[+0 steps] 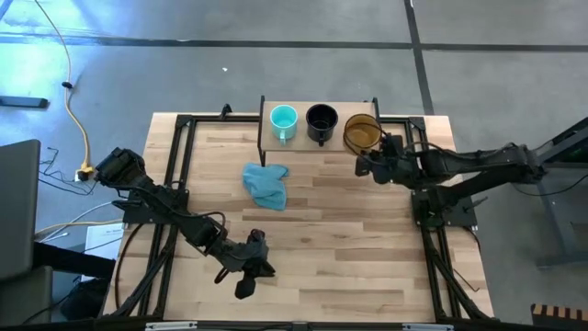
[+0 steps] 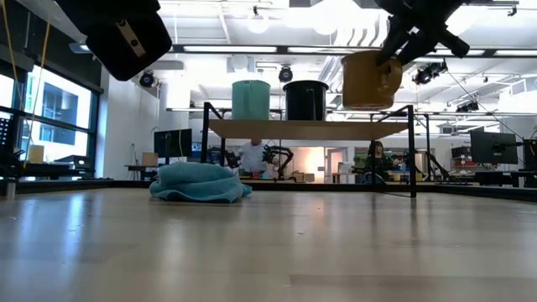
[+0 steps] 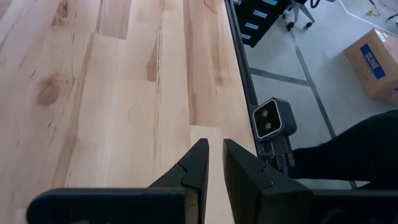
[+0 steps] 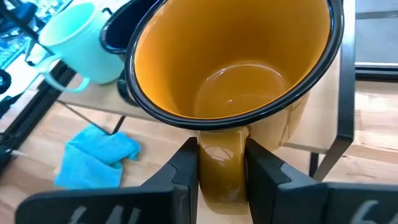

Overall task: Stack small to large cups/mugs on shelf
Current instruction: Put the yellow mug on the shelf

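Observation:
My right gripper needs to release the amber-brown mug on the empty end of the shelf (image 1: 356, 120) next to the black mug.
The amber-brown mug (image 1: 362, 133) is in my right gripper (image 4: 222, 163), which is shut on it over the right end of the shelf (image 1: 303, 138). In the low view the amber mug (image 2: 369, 80) hangs a little above the shelf board (image 2: 336, 127). The turquoise mug (image 2: 251, 100) and the black mug (image 2: 305, 100) stand upright on the board by their bases, side by side. My left gripper (image 1: 253, 267) waits near the table's near edge, slightly open and touching nothing. My right gripper pinches the amber mug's handle (image 4: 222, 186) between its two fingers (image 4: 186, 168), one on each side of the loop. It comes from the table's right and near side, slanting down. The mug is lifted clear of the shelf, slightly tilted, with its mouth up.
A blue-teal cloth (image 1: 266, 184) lies crumpled on the table in front of the shelf's left half. The shelf's thin black legs (image 2: 413, 151) stand at its corners. Bare tabletop (image 1: 349, 239) stretches between the cloth and the near edge.

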